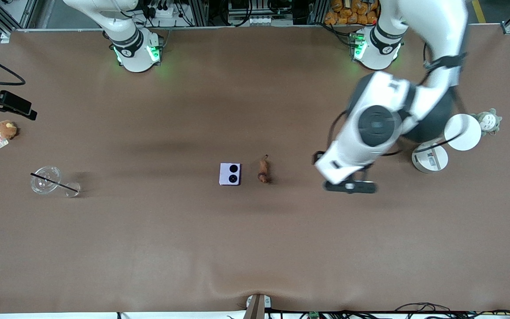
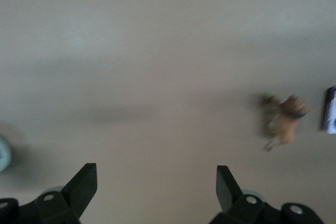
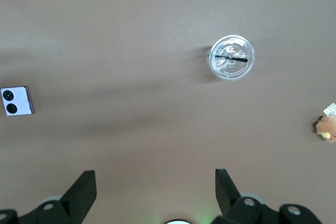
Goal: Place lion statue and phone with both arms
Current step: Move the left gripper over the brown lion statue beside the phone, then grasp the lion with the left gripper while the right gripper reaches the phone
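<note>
I should next move my left gripper to the lion statue beside the phone and close it on the lion's body (image 1: 263,171) (image 2: 290,121), just behind its head.
The small brown-orange lion statue (image 1: 263,170) lies mid-table, blurred in the left wrist view (image 2: 285,121). The pale lilac phone (image 1: 229,173) lies flat beside it toward the right arm's end, its two black camera circles facing up (image 3: 17,101); only its edge (image 2: 330,109) shows in the left wrist view. My left gripper (image 1: 350,186) hangs open and empty (image 2: 156,170) over bare table, toward the left arm's end from the lion. My right gripper (image 3: 155,174) is open and empty, high over the table by its own base, and shows at the left edge of the front view.
A clear cup with a black straw (image 1: 47,179) and a round brown plush toy (image 1: 6,129) sit toward the right arm's end. A white round-headed lamp (image 1: 462,132) (image 1: 430,158) and a grey-white plush (image 1: 488,121) sit toward the left arm's end.
</note>
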Motion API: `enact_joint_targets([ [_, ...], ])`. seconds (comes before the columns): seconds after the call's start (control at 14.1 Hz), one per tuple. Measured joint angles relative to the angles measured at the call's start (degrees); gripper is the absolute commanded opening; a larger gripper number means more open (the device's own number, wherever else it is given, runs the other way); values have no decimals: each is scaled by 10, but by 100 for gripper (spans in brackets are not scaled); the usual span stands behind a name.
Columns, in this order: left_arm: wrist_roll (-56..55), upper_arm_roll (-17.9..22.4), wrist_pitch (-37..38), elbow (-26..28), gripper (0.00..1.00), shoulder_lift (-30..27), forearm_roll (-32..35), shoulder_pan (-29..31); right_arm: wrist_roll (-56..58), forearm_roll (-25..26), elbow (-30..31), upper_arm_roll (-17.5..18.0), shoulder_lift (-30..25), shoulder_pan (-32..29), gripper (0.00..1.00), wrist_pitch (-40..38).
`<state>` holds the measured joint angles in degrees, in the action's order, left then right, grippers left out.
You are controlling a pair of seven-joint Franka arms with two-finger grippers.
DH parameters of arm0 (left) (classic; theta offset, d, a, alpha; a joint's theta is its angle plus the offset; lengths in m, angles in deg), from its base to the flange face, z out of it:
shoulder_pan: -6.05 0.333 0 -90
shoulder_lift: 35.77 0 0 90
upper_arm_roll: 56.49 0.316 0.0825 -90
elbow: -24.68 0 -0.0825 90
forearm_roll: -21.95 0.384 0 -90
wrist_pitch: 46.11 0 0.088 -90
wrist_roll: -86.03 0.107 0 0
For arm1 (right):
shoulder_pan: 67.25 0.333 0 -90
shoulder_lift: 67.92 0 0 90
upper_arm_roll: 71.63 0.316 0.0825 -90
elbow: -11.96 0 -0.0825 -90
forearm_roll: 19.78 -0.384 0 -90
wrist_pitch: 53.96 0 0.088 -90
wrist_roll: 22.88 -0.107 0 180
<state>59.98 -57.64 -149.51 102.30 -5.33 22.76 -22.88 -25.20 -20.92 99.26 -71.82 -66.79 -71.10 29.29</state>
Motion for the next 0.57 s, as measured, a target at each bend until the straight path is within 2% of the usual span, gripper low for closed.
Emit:
enact_joint_targets([
  [0.36, -94, 0, -119, -5, 100, 69, 0, -64, 0, 0, 0, 0, 0, 0, 100, 0],
  [0.57, -128, 0, -158, -7, 100, 108, -11, -84, 0, 0, 5, 1, 0, 0, 100, 2],
])
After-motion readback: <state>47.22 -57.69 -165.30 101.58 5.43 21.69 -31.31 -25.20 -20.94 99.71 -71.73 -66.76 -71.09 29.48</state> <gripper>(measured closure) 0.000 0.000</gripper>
